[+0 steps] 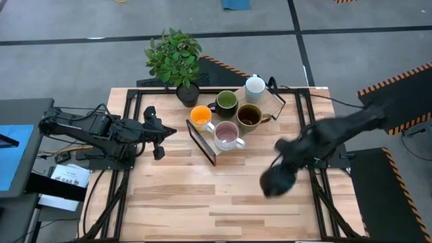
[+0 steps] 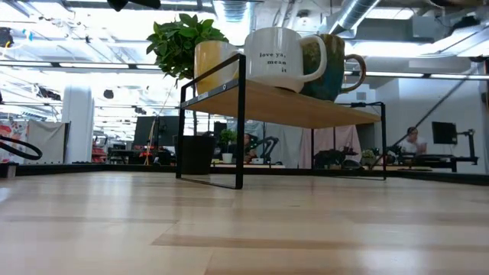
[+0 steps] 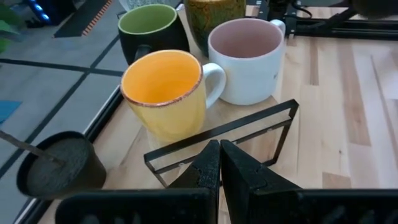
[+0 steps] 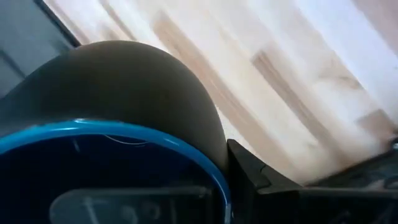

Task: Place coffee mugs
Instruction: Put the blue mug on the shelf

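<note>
My right gripper needs to release the dark blue mug on the rack's empty corner (image 1: 271, 104) next to the patterned mug with the light blue rim.
Five mugs stand on a black-framed wooden rack (image 1: 210, 150): orange (image 1: 200, 116), dark green (image 1: 226, 101), white (image 1: 255, 86), brown-olive (image 1: 248, 116) and pale pink (image 1: 227, 136). The left wrist view shows the orange mug (image 3: 165, 93), the pink one (image 3: 245, 59) and the green one (image 3: 148, 28). My left gripper (image 1: 158, 140) (image 3: 219, 168) is shut and hovers just left of the rack, touching nothing. My right gripper (image 1: 278, 177) is shut on the dark blue mug (image 1: 274, 182) (image 4: 124, 124), over the table to the right of the rack and nearer than it. My right gripper holds the dark blue mug by its wall at the blue rim (image 4: 211, 174). One finger (image 4: 249, 180) lies on the outside of the wall; the other finger shows inside the mug. The mug does not show on the table top in the low view.
A dark pot with a green plant (image 1: 177, 64) stands at the table's far edge, beside the rack (image 2: 283, 107). Bare wood lies on the near half of the table (image 1: 202, 202). Cables and black frame rails run along both table sides.
</note>
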You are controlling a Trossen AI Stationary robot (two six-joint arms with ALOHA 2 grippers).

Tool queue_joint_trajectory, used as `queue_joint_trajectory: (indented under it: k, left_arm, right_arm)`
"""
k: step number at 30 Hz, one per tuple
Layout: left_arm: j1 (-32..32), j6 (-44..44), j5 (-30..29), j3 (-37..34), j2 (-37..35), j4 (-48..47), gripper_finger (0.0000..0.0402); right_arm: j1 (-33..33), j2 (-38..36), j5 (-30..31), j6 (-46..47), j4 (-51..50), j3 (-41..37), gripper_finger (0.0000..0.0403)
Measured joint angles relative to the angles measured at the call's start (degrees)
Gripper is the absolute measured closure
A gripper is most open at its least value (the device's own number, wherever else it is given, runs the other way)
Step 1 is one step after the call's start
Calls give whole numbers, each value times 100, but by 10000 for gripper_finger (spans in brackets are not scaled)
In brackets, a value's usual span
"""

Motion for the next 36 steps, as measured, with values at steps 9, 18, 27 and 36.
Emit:
queue_joint_trajectory:
  k: [9,18,27,36]
  left_arm:
    - [0,1,-54,0,0,0,401]
    - [0,1,-131,0,0,0,401]
    - [0,1,-131,0,0,0,401]
    - [0,1,-131,0,0,2,401]
  right_arm:
    - [-1990,-1554,2744,-141,231,618,362]
    - [-4386,-664,2786,-1932,-1260,1746,362]
    - [-5696,260,2303,-3194,-1738,1970,362]
    - [-6365,957,1908,-3684,-1691,1969,362]
